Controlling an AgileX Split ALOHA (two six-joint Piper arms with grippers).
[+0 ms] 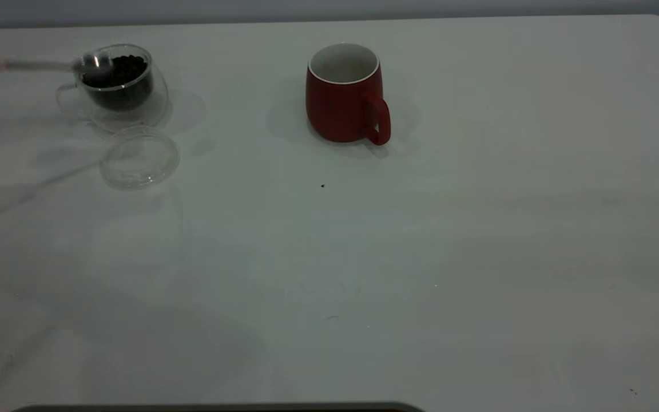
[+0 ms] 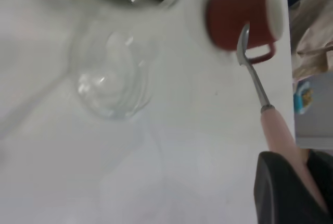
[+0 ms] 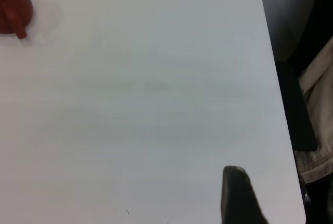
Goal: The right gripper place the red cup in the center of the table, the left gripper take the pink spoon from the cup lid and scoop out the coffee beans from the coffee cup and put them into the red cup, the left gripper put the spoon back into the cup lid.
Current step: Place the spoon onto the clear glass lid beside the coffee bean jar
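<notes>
The robot's left gripper needs to release the pink spoon across the cup lid's rim on the coffee cup's handle side (image 1: pixel 103 161) (image 2: pixel 78 73).
The clear glass coffee cup (image 1: pixel 120 86) stands at the back left of the table (image 1: pixel 329 257) with dark coffee beans (image 1: pixel 120 71) inside. The pink spoon (image 1: pixel 32 64) reaches in from the left edge, its metal bowl just over the cup's rim. In the left wrist view my left gripper (image 2: pixel 301 169) is shut on the spoon's pink handle (image 2: pixel 281 130). The clear cup lid (image 1: pixel 139 157) lies bare in front of the coffee cup. The red cup (image 1: pixel 345 94) stands upright at the back centre with its handle toward the front right and a bare white inside. One black finger (image 3: pixel 237 193) of my right gripper hangs over bare table, far from the red cup (image 3: pixel 13 5).
A tiny dark speck (image 1: pixel 322 185) lies in front of the red cup. The table's right edge (image 3: pixel 276 94) runs close to the right gripper, with cloth and dark objects (image 3: pixel 317 104) beyond it. The front and right of the tabletop are plain white surface.
</notes>
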